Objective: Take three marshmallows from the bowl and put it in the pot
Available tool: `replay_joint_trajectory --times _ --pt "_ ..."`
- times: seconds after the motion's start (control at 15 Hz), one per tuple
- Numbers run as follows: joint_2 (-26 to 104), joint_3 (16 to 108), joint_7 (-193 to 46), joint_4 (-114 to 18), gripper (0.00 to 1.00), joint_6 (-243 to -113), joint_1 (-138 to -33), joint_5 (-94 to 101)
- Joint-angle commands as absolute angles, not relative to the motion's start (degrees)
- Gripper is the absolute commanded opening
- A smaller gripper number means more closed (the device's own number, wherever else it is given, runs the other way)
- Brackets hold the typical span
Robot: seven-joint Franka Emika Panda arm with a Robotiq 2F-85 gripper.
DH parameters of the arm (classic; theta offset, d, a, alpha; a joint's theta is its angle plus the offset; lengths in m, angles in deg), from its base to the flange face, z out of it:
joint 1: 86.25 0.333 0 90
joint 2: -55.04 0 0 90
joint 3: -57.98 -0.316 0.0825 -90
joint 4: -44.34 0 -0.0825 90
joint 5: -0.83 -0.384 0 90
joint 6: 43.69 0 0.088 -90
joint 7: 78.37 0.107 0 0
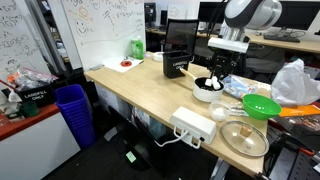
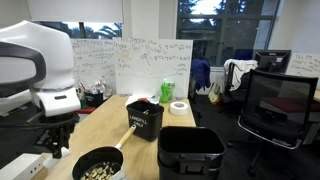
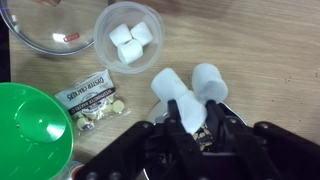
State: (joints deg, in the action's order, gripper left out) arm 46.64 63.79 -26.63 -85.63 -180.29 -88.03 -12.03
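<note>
My gripper is to release the white marshmallows, which hang higher up and off to the side of the pot's middle now, on the dark bottom of the pot [image 1: 210,88] [image 3: 203,140], among the small pale bits.
In the wrist view my gripper [image 3: 188,106] is shut on a white marshmallow [image 3: 170,86]. Two more white marshmallows held with it stick out past the fingertips. Right beneath the fingers is the white-sided pot [image 3: 153,126], with small pale bits in its dark inside. The small clear bowl [image 3: 104,25] farther off holds three marshmallows [image 3: 128,42]. In both exterior views the gripper [image 1: 218,70] [image 2: 55,150] hangs just above the pot [image 1: 205,91] [image 2: 98,165], which stands near the table's edge.
A bright green bowl [image 3: 35,125] [image 1: 262,106], a glass lid [image 3: 45,30] [image 1: 245,137] and a small cracker packet [image 3: 95,100] lie near the pot. A white power strip [image 1: 192,125], a black box [image 1: 180,48] [image 2: 145,118], a tape roll [image 2: 179,107] and a black bin [image 2: 190,152] are nearby.
</note>
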Motion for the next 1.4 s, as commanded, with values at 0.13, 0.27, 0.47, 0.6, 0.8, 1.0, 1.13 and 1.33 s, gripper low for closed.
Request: replay_joint_trajectory --times 0.13,0.27,0.47,0.6,0.8,1.0,1.13,1.33 --pt "46.12 63.66 -26.03 -84.75 0.08 -179.9 -88.37 -12.48" --pt "44.88 63.97 -24.51 -82.61 0.08 -179.63 -88.75 -13.34" --pt "42.76 64.85 -20.83 -78.68 0.08 -180.38 -89.3 -13.48" --pt "40.56 65.91 -17.25 -76.06 0.08 -182.7 -89.42 -12.29" --pt "37.11 67.78 -12.27 -73.6 0.08 -184.8 -89.03 -10.12" --pt "33.83 69.51 -7.47 -72.94 0.08 -186.82 -88.34 -7.46" --pt "31.87 70.12 -4.93 -72.93 0.08 -187.53 -87.99 -5.94" --pt "29.61 70.26 -2.29 -72.47 0.08 -188.87 -87.81 -5.36"
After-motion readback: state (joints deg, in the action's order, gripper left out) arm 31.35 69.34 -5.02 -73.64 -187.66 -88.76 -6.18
